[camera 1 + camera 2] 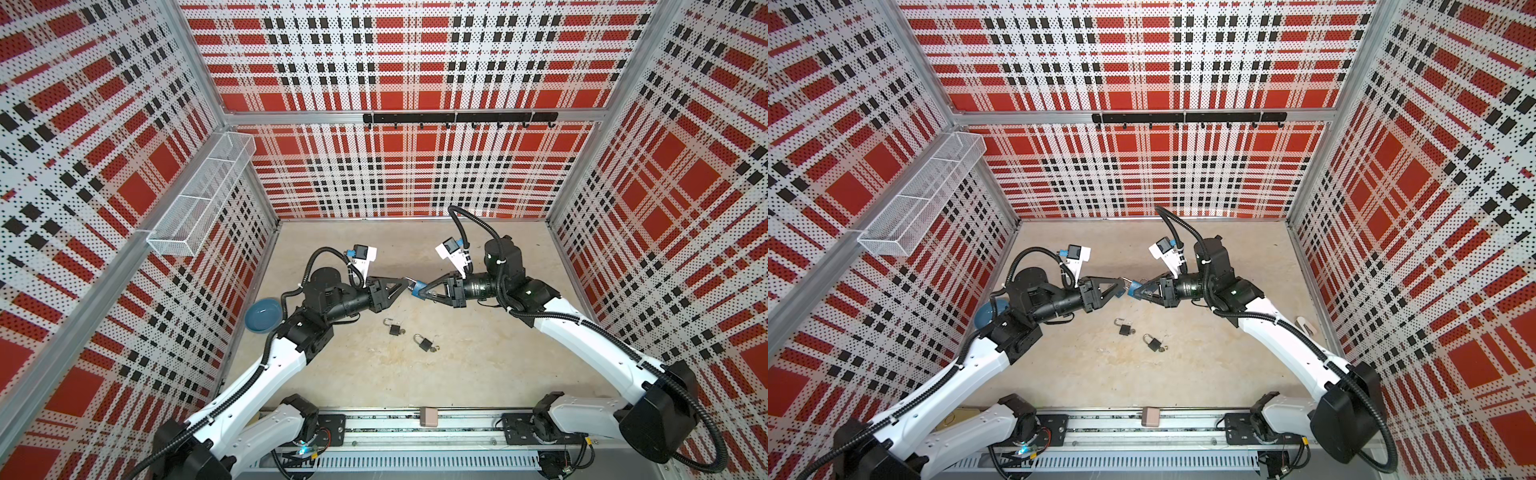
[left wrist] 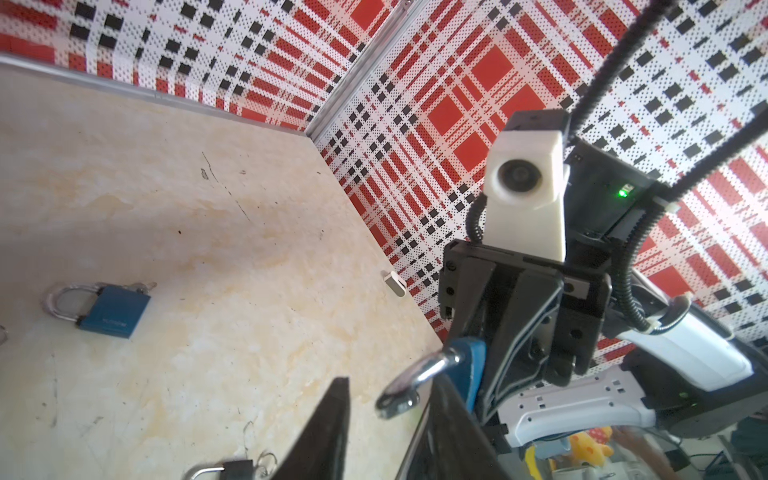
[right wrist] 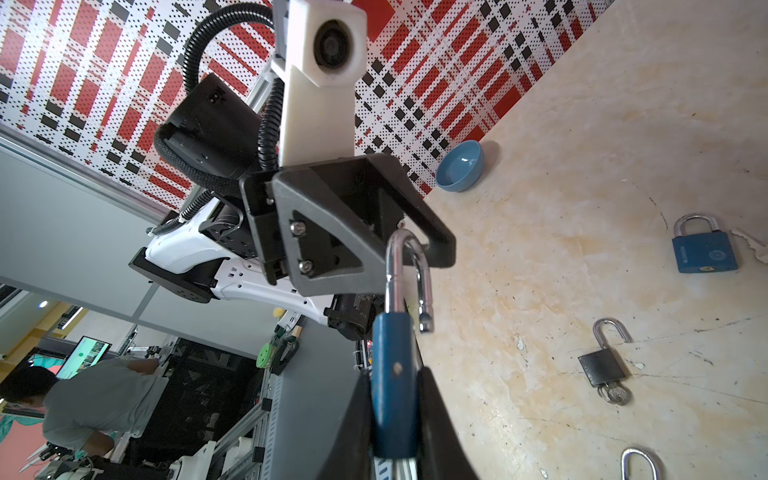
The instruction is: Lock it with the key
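The loose end of the shackle stands off the side of the blue padlock's body. My left gripper will grip the shackle's bend (image 3: 405, 236) and turn it in line.
My right gripper (image 3: 395, 415) is shut on the body of a blue padlock (image 3: 392, 374), held above the floor in the middle of both top views (image 1: 417, 288) (image 1: 1134, 288). Its silver shackle (image 3: 409, 270) stands open, with the free end clear of the body. My left gripper (image 2: 390, 399) is open, and the shackle's curved top (image 2: 419, 372) lies between its fingers without a clear touch. The held lock's keyhole end is hidden behind my right fingers. A key (image 3: 614, 392) hangs from a black padlock (image 3: 602, 368) on the floor.
Two open black padlocks (image 1: 395, 329) (image 1: 424, 343) lie on the floor in front of the grippers. A shut blue padlock (image 2: 112, 311) lies further off. A blue bowl (image 1: 262, 314) sits by the left wall, a small white block (image 1: 1304, 324) by the right wall.
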`<state>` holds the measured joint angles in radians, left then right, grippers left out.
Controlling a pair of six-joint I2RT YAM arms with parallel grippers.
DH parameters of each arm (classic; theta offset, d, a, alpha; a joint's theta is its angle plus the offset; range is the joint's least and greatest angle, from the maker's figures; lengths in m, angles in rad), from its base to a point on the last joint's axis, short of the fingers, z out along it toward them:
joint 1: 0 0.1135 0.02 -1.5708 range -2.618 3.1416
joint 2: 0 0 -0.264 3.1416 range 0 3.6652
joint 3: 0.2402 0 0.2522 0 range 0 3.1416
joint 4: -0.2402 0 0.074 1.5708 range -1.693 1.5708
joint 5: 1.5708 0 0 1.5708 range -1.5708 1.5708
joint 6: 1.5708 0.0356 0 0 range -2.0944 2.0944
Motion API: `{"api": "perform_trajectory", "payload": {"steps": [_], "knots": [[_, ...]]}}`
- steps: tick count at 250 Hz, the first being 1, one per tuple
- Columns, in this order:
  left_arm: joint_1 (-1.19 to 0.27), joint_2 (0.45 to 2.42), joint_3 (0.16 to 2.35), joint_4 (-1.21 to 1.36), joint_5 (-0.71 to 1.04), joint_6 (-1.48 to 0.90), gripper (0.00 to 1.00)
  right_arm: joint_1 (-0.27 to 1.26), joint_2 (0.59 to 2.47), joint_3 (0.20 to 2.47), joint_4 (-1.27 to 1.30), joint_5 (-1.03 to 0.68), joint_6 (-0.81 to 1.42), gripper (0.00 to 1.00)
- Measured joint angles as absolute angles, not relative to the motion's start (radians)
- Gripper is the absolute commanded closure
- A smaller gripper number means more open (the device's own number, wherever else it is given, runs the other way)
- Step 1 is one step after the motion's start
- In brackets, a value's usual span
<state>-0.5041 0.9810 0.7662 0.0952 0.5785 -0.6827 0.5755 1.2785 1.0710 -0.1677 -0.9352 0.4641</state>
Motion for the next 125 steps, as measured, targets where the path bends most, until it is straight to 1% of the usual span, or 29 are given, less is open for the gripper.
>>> {"api": "perform_trajectory", "payload": {"steps": [39,86,113,125], "knots": [[-0.493,0.961,0.766,0.109,0.58,-0.691,0.47,0.575,1.283,1.071,-0.167,-0.939,0.464,1.0],[-0.491,0.968,0.766,0.136,0.586,-0.704,0.47,0.575,1.29,1.071,-0.158,-0.951,0.469,1.0],[-0.491,0.99,0.766,0.161,0.596,-0.715,0.5,0.575,1.291,1.071,-0.156,-0.958,0.474,1.0],[-0.491,1.001,0.766,0.17,0.601,-0.72,0.54,0.575,1.291,1.071,-0.153,-0.959,0.477,1.0]]}}
